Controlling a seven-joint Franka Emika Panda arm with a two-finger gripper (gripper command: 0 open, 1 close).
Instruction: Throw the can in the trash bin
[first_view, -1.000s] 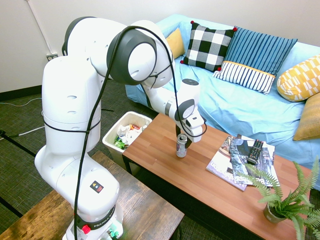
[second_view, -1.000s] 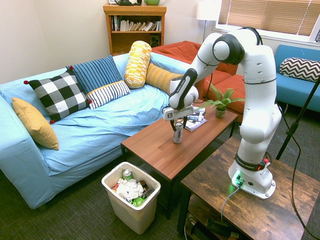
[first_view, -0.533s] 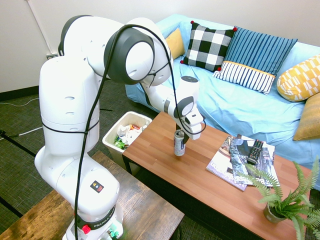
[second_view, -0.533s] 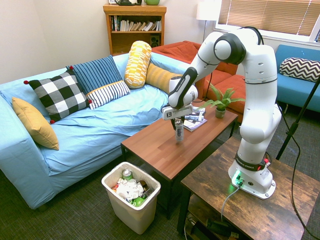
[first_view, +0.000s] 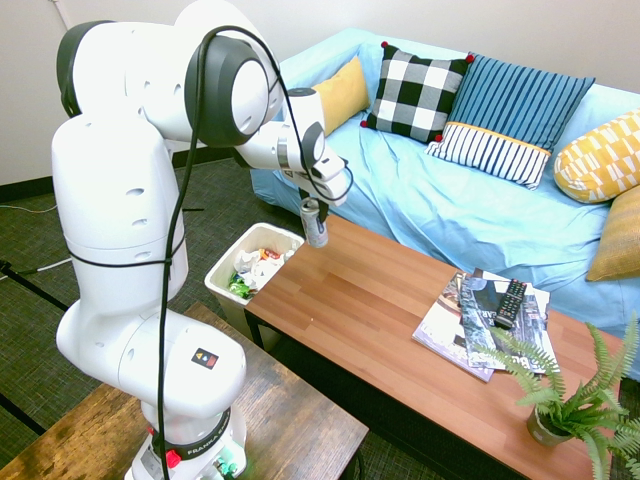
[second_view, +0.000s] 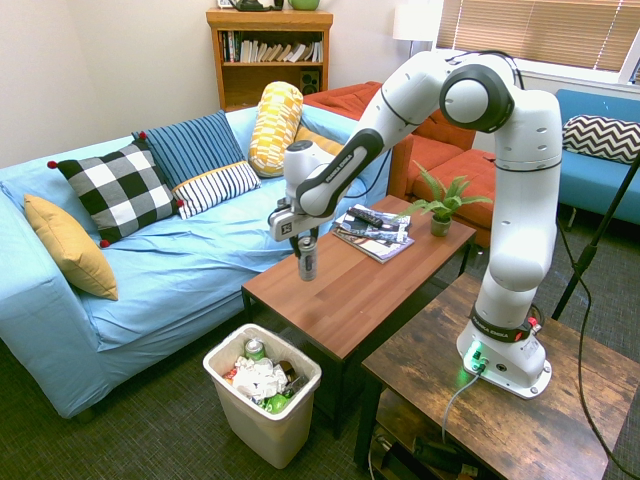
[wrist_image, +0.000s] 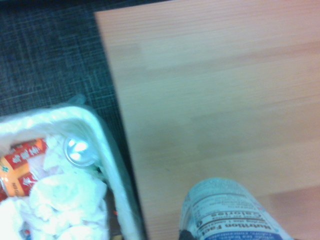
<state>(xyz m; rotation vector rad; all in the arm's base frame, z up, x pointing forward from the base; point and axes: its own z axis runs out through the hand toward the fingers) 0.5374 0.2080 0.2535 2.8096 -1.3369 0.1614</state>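
The silver can will drop from my gripper onto the crumpled paper (second_view: 261, 361) (wrist_image: 79, 179) beside the green can inside the white trash bin, as my fingers let it go there.
The silver can (first_view: 316, 224) hangs upright in the air over the end of the wooden coffee table (first_view: 400, 330) nearest the bin, held by its top with my gripper (first_view: 312, 209) shut on it. From the other side, the can (second_view: 306, 260) hangs under the gripper (second_view: 305, 240), above the table edge. The white trash bin (first_view: 221, 270) stands on the carpet just beyond that end, full of crumpled paper and wrappers. The bin (second_view: 268, 437) sits below and to the side of the can. In the wrist view the can (wrist_image: 227, 210) shows close up, with the bin's rim (wrist_image: 109, 150) beside the table edge.
Magazines (first_view: 468, 322) with a black remote (first_view: 510, 301) lie on the table's far half, and a small potted fern (first_view: 565, 400) stands at its end. A blue sofa (first_view: 470, 205) with cushions runs behind the table. A dark wooden side table (first_view: 280, 420) bears the arm.
The gripper shut on the can, lifted it off the table and carried it toward the table's bin end. The arm has swung that way with it.
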